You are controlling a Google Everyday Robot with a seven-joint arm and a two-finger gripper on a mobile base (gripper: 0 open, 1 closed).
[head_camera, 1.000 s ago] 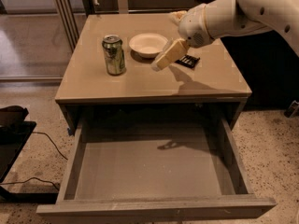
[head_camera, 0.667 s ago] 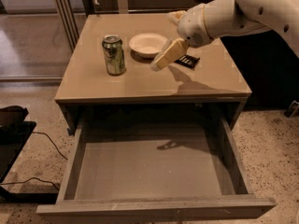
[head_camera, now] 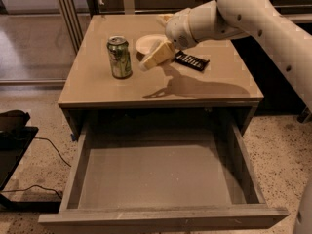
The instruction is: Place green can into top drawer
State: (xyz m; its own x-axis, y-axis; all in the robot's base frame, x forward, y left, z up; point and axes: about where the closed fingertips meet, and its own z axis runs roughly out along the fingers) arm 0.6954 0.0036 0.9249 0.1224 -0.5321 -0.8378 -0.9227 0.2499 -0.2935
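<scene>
The gripper should close around the upper half of the green can (head_camera: 119, 50), just below the can's silver top.
The green can (head_camera: 119, 57) stands upright on the left part of the cabinet top (head_camera: 97, 89), with its silver top showing. My gripper (head_camera: 147, 63) hangs just above the cabinet top, a short way to the right of the can and not touching it. It holds nothing. The white arm reaches in from the upper right. The top drawer (head_camera: 161, 179) is pulled fully out below the cabinet front, and its flat grey bottom is bare.
A white bowl (head_camera: 145, 43) sits behind the gripper, partly hidden by it. A flat black object (head_camera: 191, 60) lies on the cabinet top to the right of the gripper. A black device (head_camera: 10, 130) with a cable lies on the floor at left.
My gripper has moved left across the cabinet top, from beside the black object to close by the green can. The can and drawer have not moved.
</scene>
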